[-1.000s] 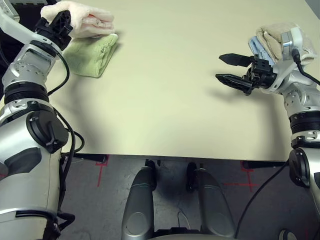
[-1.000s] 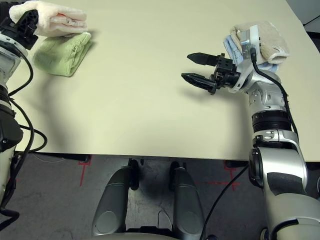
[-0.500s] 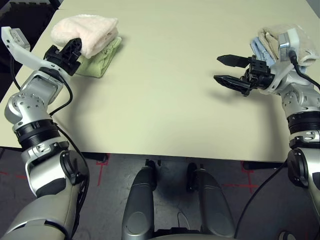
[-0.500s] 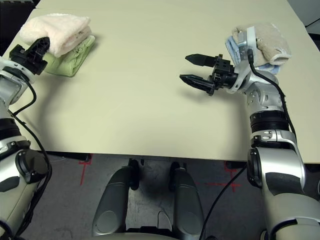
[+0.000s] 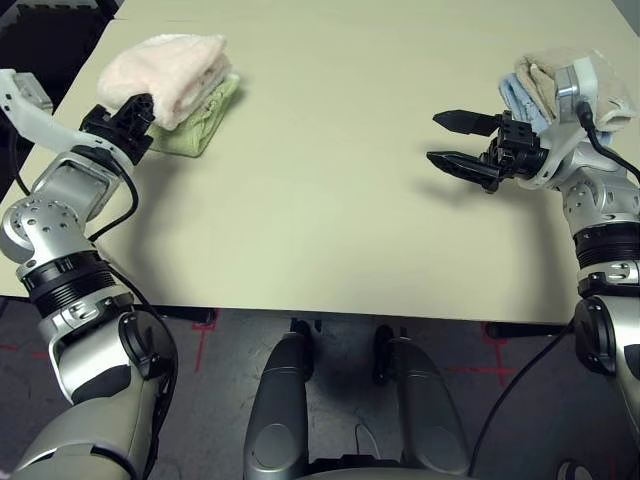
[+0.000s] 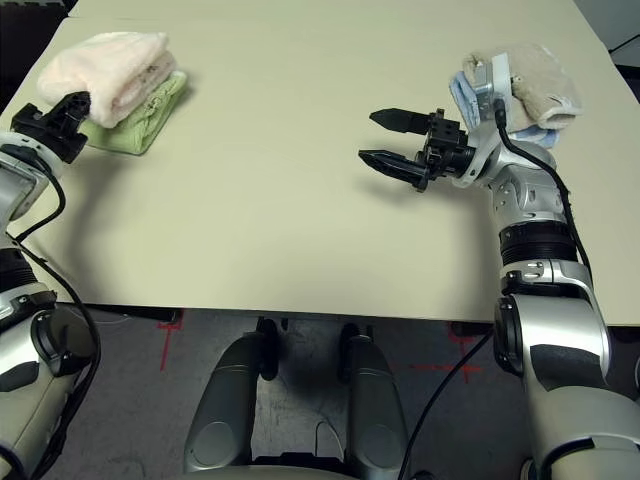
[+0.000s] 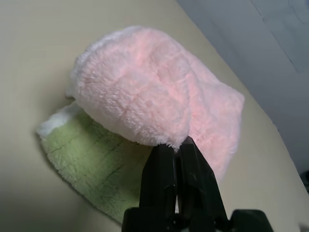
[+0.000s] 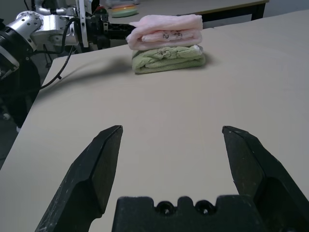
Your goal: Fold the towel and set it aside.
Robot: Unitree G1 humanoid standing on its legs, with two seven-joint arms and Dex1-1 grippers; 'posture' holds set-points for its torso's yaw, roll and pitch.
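Next, my left gripper lets go of the pink towel with its near edge pulled over the green folded towel [image 5: 181, 88] [image 7: 140, 104].
The towel [image 5: 165, 68], pale pink and folded into a thick bundle, lies on top of a light green folded towel [image 5: 205, 120] at the table's far left. My left gripper [image 5: 140, 103] is at the pink towel's near-left end, fingers shut, their tips [image 7: 178, 145] buried in the fluff of its edge. In the left wrist view the towel [image 7: 154, 92] overhangs the green one [image 7: 91, 164]. My right gripper [image 5: 435, 138] hovers open over the table's right half, far from the towel [image 8: 166, 31], with nothing between its fingers.
Folded beige and blue towels [image 5: 540, 80] are stacked at the table's right edge, behind my right wrist. The cream table [image 5: 320, 220] stretches bare between the two arms. The left table edge runs just beside my left forearm.
A second ago my left gripper held the pink towel up over the green one. It now rests on the green towel, and the gripper has come down, towards the near side and slightly right. The right arm stayed still.
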